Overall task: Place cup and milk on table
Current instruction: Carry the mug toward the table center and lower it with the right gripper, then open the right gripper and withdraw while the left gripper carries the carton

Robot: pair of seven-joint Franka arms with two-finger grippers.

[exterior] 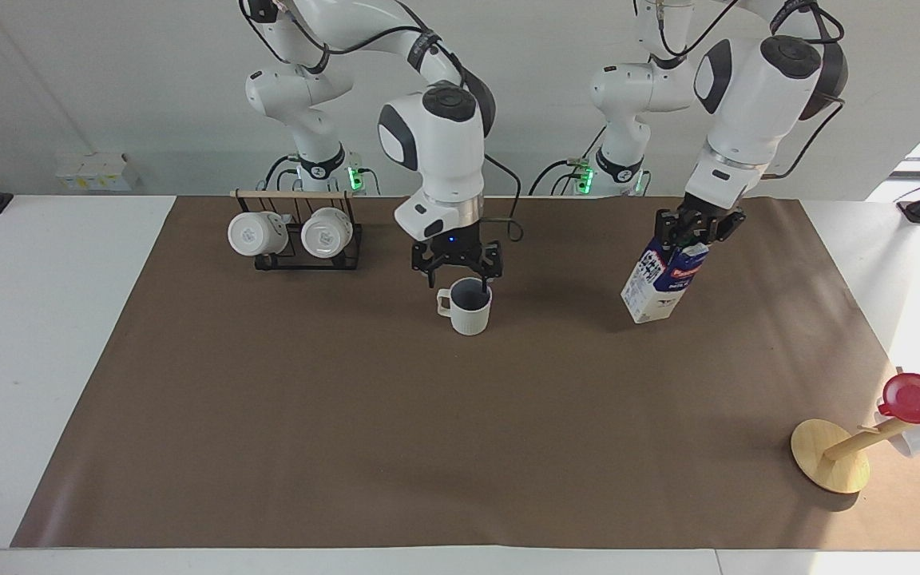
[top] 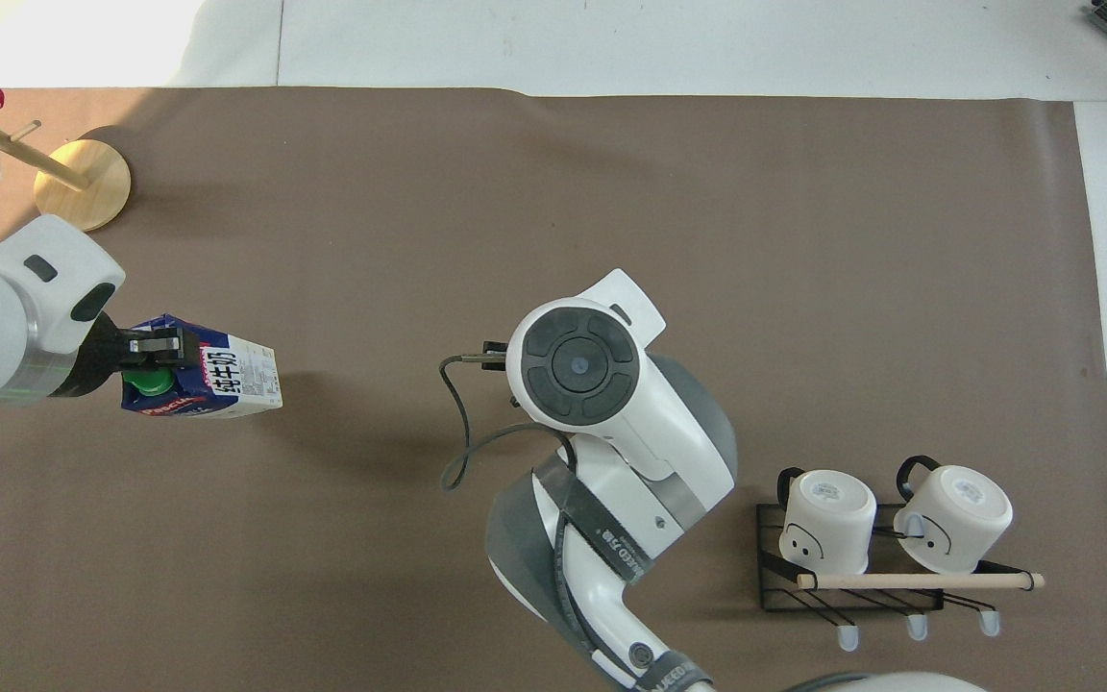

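Observation:
My left gripper will set the milk carton down on the brown paper point(top: 452, 399) beside the cream-white cup, opposite the cup's handle.
The cream-white cup point(exterior: 466, 310) stands upright on the brown paper of the table point(exterior: 428, 439), handle toward the right arm's end. My right gripper point(exterior: 461, 276) hangs open just above the cup's rim and holds nothing. The right arm hides the cup in the overhead view. My left gripper point(exterior: 696, 230) is shut on the slanted top of the blue-and-white milk carton point(exterior: 655, 281), beside its green cap point(top: 148, 382). The carton point(top: 217, 382) is tilted, its lower end at or just above the paper; I cannot tell which.
A black rack point(exterior: 298, 257) with two glossy white mugs point(exterior: 257, 233) stands near the right arm's base; it also shows in the overhead view point(top: 861, 567). A wooden stand point(exterior: 830, 457) with a shiny red cup point(exterior: 919, 398) stands at the left arm's end, farther from the robots.

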